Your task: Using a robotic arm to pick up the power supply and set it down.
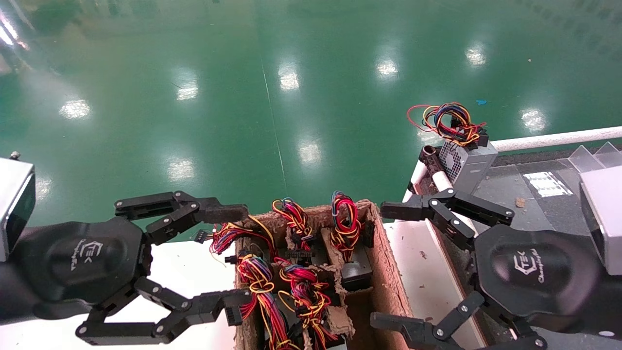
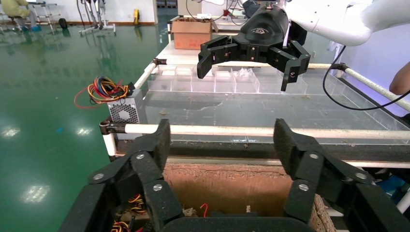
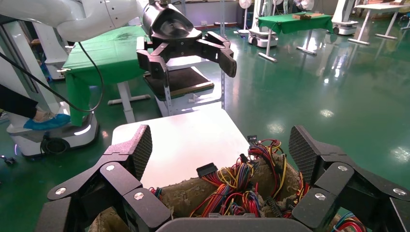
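Note:
My right gripper closes next on the upright wire loop's upper part (image 1: 345, 210) (image 3: 349, 222), above the power supply in the far corner section of the cardboard box.
A cardboard box (image 1: 386, 272) with dividers holds several wire-bundled units. In its right-hand compartment stands the power supply (image 1: 355, 272), dark-topped, with a tight upright loop of red, yellow and blue wires (image 1: 345, 226). My left gripper (image 1: 233, 257) hovers open over the box's left side, nothing between its fingers. On the other side my right gripper (image 1: 384, 265) is open too, just right of the power supply and not touching it. In the left wrist view my left gripper (image 2: 223, 145) spans the box's inner wall (image 2: 227, 183). My right gripper (image 3: 222, 150) frames the wire bundles (image 3: 241, 179).
A grey box with a round fan grille (image 1: 466, 163) and a loose wire loop sits at the corner of the dark railed bench (image 1: 534, 204) on the right. A white tabletop (image 1: 184, 272) lies left of the cardboard box. Green floor lies beyond.

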You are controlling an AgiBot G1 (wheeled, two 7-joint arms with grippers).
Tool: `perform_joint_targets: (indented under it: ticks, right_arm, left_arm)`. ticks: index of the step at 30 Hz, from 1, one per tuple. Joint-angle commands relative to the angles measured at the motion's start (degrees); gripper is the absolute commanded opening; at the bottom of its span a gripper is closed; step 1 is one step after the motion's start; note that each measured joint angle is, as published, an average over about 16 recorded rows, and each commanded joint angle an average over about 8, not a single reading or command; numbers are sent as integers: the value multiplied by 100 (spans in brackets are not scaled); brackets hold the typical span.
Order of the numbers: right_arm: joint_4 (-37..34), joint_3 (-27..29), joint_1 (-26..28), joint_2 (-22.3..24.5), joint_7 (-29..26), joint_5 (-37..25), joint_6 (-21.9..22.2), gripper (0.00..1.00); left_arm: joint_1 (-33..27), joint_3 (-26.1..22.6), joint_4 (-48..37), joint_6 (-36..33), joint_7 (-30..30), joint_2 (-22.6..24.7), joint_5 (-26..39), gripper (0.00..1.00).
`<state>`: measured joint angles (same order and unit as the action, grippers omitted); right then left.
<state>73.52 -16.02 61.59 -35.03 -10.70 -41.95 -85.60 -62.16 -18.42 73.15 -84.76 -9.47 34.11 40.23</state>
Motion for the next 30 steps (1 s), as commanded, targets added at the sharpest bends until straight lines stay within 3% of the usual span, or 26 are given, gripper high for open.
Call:
perform_joint_targets:
  ticks: [1,30]
  right_arm:
    - [0,0,0,0,0,0,0,100]
    - [0,0,0,0,0,0,0,100]
  left_arm:
    - [0,0,0,0,0,0,0,0]
    - [0,0,0,0,0,0,0,0]
